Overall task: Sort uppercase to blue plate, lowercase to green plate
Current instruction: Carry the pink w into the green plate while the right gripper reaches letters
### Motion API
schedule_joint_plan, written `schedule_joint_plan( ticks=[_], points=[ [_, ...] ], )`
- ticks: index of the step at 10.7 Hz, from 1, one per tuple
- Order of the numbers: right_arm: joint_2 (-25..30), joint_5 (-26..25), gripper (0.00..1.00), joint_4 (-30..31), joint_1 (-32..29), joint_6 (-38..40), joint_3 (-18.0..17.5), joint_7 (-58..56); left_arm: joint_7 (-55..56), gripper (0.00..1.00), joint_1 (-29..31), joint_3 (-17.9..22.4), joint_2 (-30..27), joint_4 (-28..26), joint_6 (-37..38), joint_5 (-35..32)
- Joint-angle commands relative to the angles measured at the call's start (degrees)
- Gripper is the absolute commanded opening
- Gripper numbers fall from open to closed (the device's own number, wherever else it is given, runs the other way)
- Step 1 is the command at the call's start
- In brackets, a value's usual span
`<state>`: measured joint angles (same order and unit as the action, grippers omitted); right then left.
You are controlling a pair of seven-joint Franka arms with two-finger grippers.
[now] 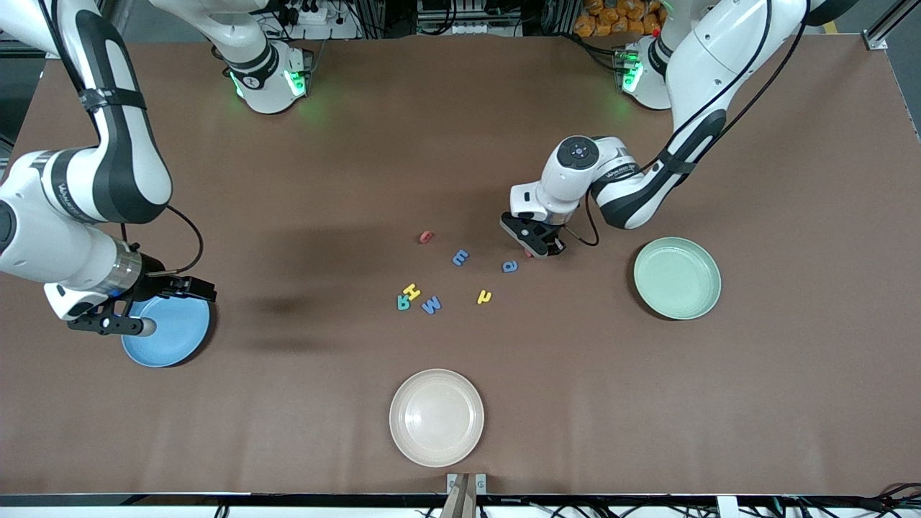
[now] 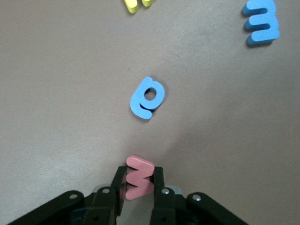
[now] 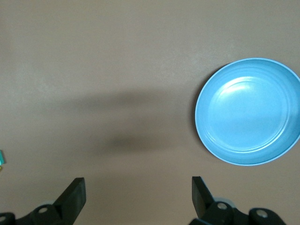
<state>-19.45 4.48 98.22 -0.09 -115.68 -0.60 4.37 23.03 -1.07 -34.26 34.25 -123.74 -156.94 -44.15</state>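
Note:
Next, I release the red w, which is now held low at the table, from my left gripper on the green plate, just off its middle (image 1: 687, 292) toward the front camera.
My left gripper (image 1: 538, 247) (image 2: 139, 177) is shut on the red w (image 2: 138, 180), low at the table. The blue a-like letter (image 1: 510, 266) (image 2: 147, 97) lies close by, nearer the front camera. The blue E-shaped letter (image 1: 460, 257) (image 2: 261, 21), yellow h (image 1: 485, 296), red rounded letter (image 1: 426, 237), yellow H (image 1: 411, 291), green R (image 1: 404, 303) and blue M (image 1: 431, 305) lie mid-table. The green plate (image 1: 677, 278) sits toward the left arm's end. My right gripper (image 1: 188, 289) (image 3: 138, 190) hangs open with nothing between its fingers, over the edge of the blue plate (image 1: 167, 338) (image 3: 248, 112).
A beige plate (image 1: 437, 417) sits near the table's front edge, nearer the front camera than the letters. Bare brown table separates the letter cluster from each plate.

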Motion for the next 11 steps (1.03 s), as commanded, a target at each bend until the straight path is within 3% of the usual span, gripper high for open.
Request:
schedule_joint_plan(
  ticks=[1,4,5,8,9,11],
  points=[
    [-0.94,1.14,1.0,-0.23,0.17,-0.69,-0.19,0.63,0.44,0.0,1.32,-0.01,-2.68,0.51,5.3,-2.43],
    [-2.87,1.14,1.0,-0.14,0.96,-2.09,-0.19,0.63,-4.89,0.0,6.48,-2.37,-7.6,0.08,12.16,-1.38],
    [-3.48,1.14,1.0,-0.14,1.23,-2.27,-0.1,1.07,-9.8,0.0,12.43,-5.69,-8.23,-0.01,14.19,-1.29],
    [-4.54,1.05,1.0,-0.05,2.81,-2.18,-0.1,4.66,-27.28,0.0,38.42,-20.72,-7.71,0.34,20.0,-0.85],
    [-4.81,1.05,1.0,-0.05,2.81,-2.27,-0.19,5.29,-32.21,0.0,44.16,-22.06,-7.53,0.43,20.01,-0.77],
    [-5.42,1.05,1.0,0.04,5.26,-2.18,-0.19,9.66,-36.47,0.0,50.26,-21.99,-5.7,0.43,20.01,1.68]
  ],
)
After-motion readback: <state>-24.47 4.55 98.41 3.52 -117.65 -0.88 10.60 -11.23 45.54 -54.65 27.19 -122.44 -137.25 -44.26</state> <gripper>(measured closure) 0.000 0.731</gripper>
